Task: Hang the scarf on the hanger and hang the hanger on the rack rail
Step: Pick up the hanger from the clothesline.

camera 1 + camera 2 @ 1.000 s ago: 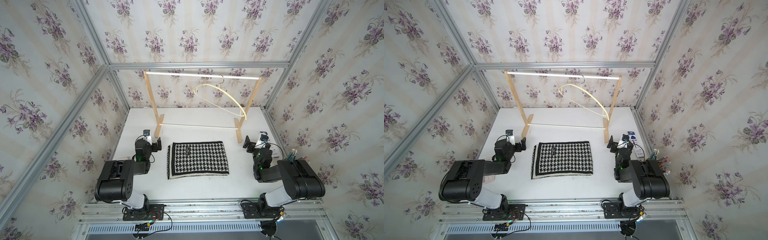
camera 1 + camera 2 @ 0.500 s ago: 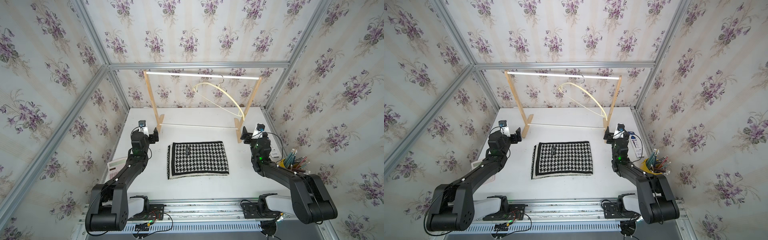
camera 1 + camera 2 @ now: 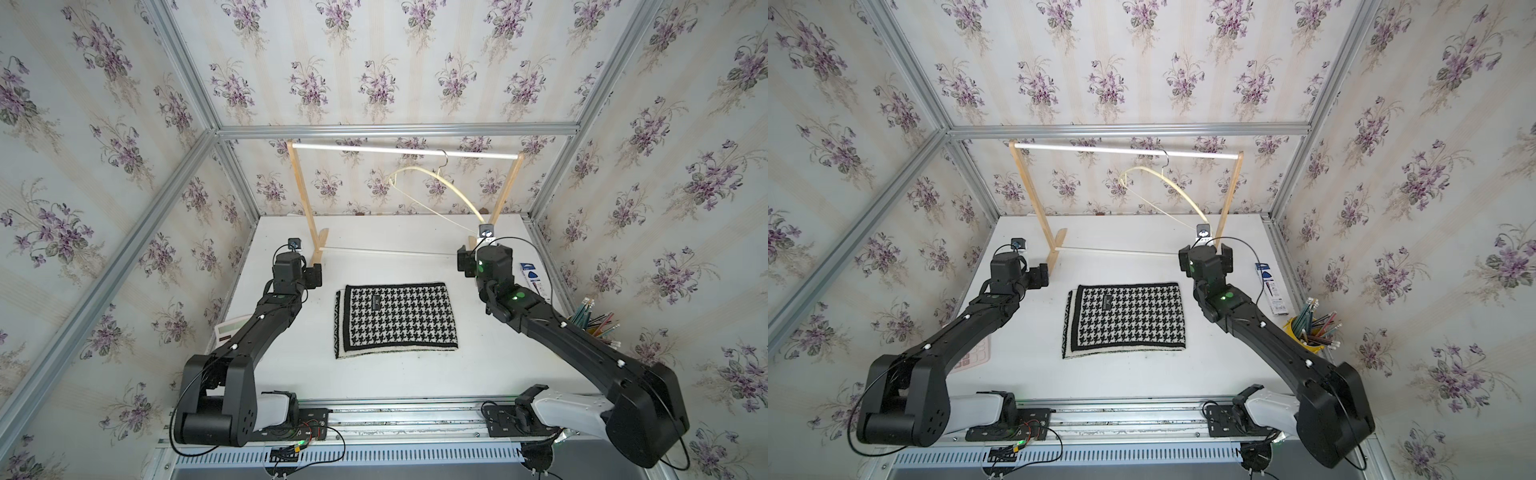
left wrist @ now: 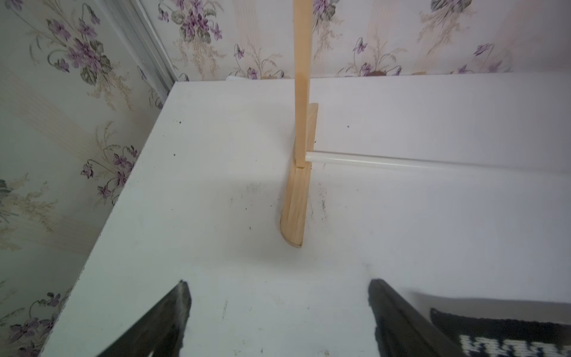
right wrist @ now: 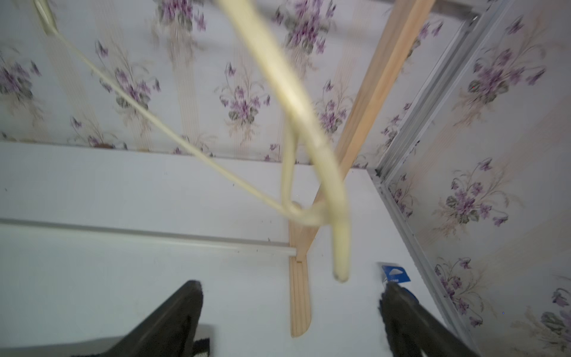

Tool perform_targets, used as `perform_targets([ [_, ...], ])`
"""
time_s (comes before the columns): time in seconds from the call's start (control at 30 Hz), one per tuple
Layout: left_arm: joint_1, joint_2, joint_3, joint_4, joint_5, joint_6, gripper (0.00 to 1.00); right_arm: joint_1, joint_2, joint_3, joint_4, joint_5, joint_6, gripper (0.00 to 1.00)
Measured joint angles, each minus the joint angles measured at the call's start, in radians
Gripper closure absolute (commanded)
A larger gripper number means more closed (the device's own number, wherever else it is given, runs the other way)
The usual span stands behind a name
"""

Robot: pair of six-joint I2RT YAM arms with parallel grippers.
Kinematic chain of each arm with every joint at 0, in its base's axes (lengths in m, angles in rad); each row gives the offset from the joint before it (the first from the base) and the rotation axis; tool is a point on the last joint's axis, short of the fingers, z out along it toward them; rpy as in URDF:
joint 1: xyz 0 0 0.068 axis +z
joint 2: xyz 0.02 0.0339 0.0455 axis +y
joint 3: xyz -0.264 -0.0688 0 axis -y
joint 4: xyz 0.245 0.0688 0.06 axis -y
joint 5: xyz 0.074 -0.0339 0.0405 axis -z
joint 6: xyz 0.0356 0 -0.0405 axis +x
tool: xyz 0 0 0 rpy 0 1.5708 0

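The robot's right gripper should close on the middle of the hanger's near half [image 3: 464, 197] [image 5: 261, 41], between the hanger's hook and its near end.
The scarf [image 3: 397, 320] [image 3: 1123, 320] lies folded flat at the table's middle, houndstooth side up, with its small dark label near the far left corner. The hanger [image 3: 449, 183] [image 3: 1175, 183] hangs by its wire hook from the rack's top rod, turned so its near end points at my right arm. My left gripper [image 3: 313, 276] [image 3: 1040, 276] [image 4: 278, 284] is open, low beside the scarf's far left corner [image 4: 509, 337]. My right gripper [image 3: 482, 253] [image 3: 1204, 253] [image 5: 290, 286] is open and raised just short of the hanger's near tip [image 5: 340, 265], not touching it.
The wooden rack [image 3: 405, 150] [image 3: 1125, 150] stands across the back, its feet [image 4: 295, 210] [image 5: 299, 296] just ahead of each gripper. A blue-topped box [image 3: 534, 280] [image 3: 1271, 286] and a pencil cup [image 3: 594, 322] [image 3: 1312, 328] sit at the right edge. A calculator [image 3: 230, 330] lies under my left arm.
Both arms have unfolded from beside their bases and reached toward the back. The right gripper rose toward the hanger's near end. The scarf has not moved.
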Motion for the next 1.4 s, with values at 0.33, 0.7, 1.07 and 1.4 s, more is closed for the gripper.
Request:
perform_targets([
  [0.33, -0.154, -0.001, 0.154, -0.193, -0.050, -0.023, 0.09, 0.034, 0.041, 0.366, -0.230, -0.074, -0.039, 0.04],
  [0.7, -0.230, 0.072, 0.196, -0.312, -0.075, -0.057, 0.09, -0.093, 0.286, 0.666, -0.325, -0.291, -0.228, 0.05],
  [1.07, -0.240, 0.077, 0.198, -0.330, -0.084, -0.059, 0.09, -0.146, 0.381, 0.719, -0.381, -0.526, -0.289, 0.06],
  [1.4, -0.241, 0.082, 0.192, -0.331, -0.098, -0.056, 0.09, -0.172, 0.415, 0.687, -0.350, -0.526, -0.288, 0.09],
])
